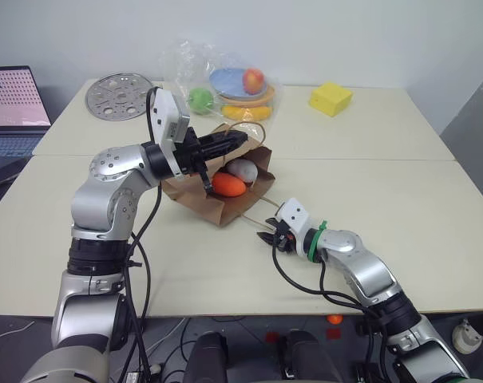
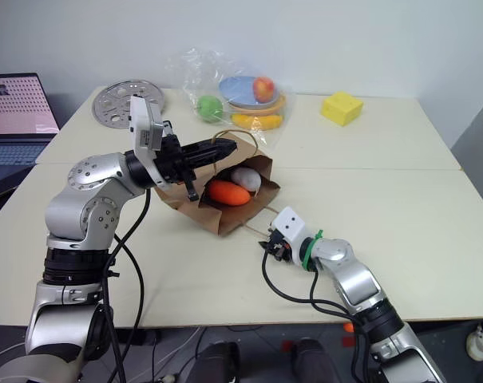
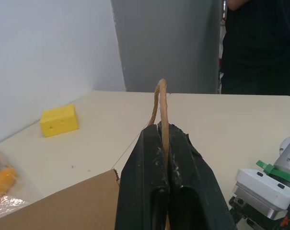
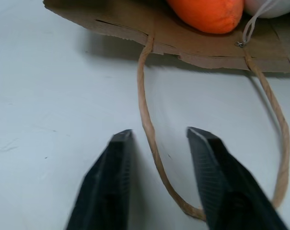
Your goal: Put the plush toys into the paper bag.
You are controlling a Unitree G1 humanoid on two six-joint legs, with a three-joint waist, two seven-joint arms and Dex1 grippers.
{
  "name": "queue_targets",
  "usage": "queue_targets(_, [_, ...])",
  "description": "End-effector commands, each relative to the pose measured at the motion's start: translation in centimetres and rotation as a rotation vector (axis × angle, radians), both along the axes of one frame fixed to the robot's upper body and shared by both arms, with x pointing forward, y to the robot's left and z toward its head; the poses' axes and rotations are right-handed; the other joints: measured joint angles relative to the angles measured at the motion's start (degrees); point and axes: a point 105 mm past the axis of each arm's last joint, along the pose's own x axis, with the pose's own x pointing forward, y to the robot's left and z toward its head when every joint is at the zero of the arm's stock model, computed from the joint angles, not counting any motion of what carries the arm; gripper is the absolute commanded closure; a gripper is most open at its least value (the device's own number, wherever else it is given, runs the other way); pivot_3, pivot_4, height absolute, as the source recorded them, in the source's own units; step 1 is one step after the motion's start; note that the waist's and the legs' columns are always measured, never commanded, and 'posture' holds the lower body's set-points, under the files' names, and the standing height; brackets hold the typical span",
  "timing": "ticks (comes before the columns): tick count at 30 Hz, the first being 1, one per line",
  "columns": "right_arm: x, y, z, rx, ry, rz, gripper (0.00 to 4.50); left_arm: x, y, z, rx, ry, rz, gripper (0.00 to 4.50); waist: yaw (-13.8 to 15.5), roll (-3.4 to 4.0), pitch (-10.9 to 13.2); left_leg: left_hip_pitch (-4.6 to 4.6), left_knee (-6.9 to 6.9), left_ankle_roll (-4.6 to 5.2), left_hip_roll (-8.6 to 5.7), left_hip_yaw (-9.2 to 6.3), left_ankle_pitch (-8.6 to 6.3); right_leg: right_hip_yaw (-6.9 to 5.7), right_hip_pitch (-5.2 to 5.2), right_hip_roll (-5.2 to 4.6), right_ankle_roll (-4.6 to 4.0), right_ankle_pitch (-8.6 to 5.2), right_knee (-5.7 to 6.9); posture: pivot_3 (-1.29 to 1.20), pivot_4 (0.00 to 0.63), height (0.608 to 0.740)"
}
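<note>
The robot's left gripper needs to release the paper bag upright on the table point(image 1: 256, 211) just beyond the right gripper's fingertips.
The brown paper bag point(image 1: 195, 194) lies on its side in the middle of the table, mouth toward me. Inside it rest the plush toys: an orange carrot point(image 1: 229, 184) and a white egg-shaped one point(image 1: 243, 169). My left gripper point(image 1: 243, 140) is shut on the bag's upper loop handle point(image 3: 160, 100) and holds the mouth up. The lower handle point(image 4: 147, 120) lies flat on the table. My right gripper point(image 4: 159, 136) hovers low over it, open, with the cord running between its fingers point(image 4: 115, 163).
A clear plastic bag of toy fruit point(image 1: 225, 88) and a yellow block point(image 1: 330, 98) sit at the back of the table. A round perforated metal plate point(image 1: 119, 96) and a laptop point(image 1: 13, 104) are at the back left. A person in dark clothes point(image 3: 260, 48) stands beyond the table.
</note>
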Motion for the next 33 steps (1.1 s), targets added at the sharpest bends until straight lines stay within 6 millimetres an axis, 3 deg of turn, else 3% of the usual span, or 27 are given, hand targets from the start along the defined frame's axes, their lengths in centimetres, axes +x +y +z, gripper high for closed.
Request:
queue_targets(1, [0.5,-0.7,1.2,0.023,-0.076,-0.036,4.12,-0.4,0.0,1.3,-0.007,-0.052,-0.004,4.50,0.00,0.00,0.00,0.00,0.00,0.00,0.00,0.00,0.00,0.00,0.00,0.00,0.00,0.00,0.00,0.00,0.150,0.740])
queue_targets(2, [0.6,-1.0,1.4,0.025,-0.089,-0.047,4.48,-0.4,-0.1,1.4,-0.012,-0.053,-0.004,4.50,0.00,0.00,0.00,0.00,0.00,0.00,0.00,0.00,0.00,0.00,0.00,0.00,0.00,0.00,-0.01,0.00,0.150,0.740])
queue_targets(5, [0.9,-1.7,3.4,0.100,-0.168,-0.084,4.48,-0.1,-0.2,1.6,-0.016,-0.056,-0.002,4.50,0.07,0.00,0.00,0.00,-0.02,0.00,0.00,-0.02,0.00,-0.02,0.00,0.00,0.01,0.00,-0.01,0.00,0.150,0.740])
queue_targets(11, [0.9,-3.2,10.9,0.261,-0.484,-0.157,4.48,2.1,-1.2,2.4,-0.022,-0.091,0.036,4.50,0.16,-0.01,0.01,0.00,0.01,0.00,-0.01,-0.03,0.00,-0.02,0.01,0.01,0.03,-0.01,0.01,0.00,0.150,0.740])
queue_targets(13, [0.7,-4.0,13.6,0.247,-0.629,-0.180,4.48,3.1,-2.4,3.4,-0.045,-0.121,0.030,4.50,0.33,-0.02,0.01,0.00,0.03,-0.01,-0.03,-0.04,0.00,-0.03,0.04,0.01,0.03,-0.01,-0.01,0.00,0.150,0.740])
queue_targets(20, [-0.3,-4.0,18.6,0.148,-0.991,-0.201,4.48,5.9,-4.4,6.2,-0.142,-0.191,0.068,4.50,0.22,-0.02,0.02,-0.01,-0.01,0.00,-0.06,-0.02,0.00,-0.03,0.08,0.00,0.05,-0.01,-0.18,0.00,0.150,0.740])
queue_targets(27, [-1.3,-2.3,20.7,0.187,-1.091,-0.183,4.48,6.4,-4.0,5.7,-0.144,-0.177,0.053,4.50,-0.11,-0.02,0.02,0.00,-0.14,0.00,0.02,-0.09,-0.01,-0.07,-0.08,0.12,0.10,-0.04,0.05,0.00,0.150,0.740])
queue_targets(33, [-0.6,-0.5,19.5,0.182,-1.026,-0.127,4.48,6.6,-2.2,3.7,-0.104,-0.122,0.085,4.50,-0.12,-0.02,0.02,-0.01,-0.12,0.00,0.03,-0.07,-0.01,-0.05,-0.06,0.11,0.10,-0.04,0.06,0.00,0.150,0.740])
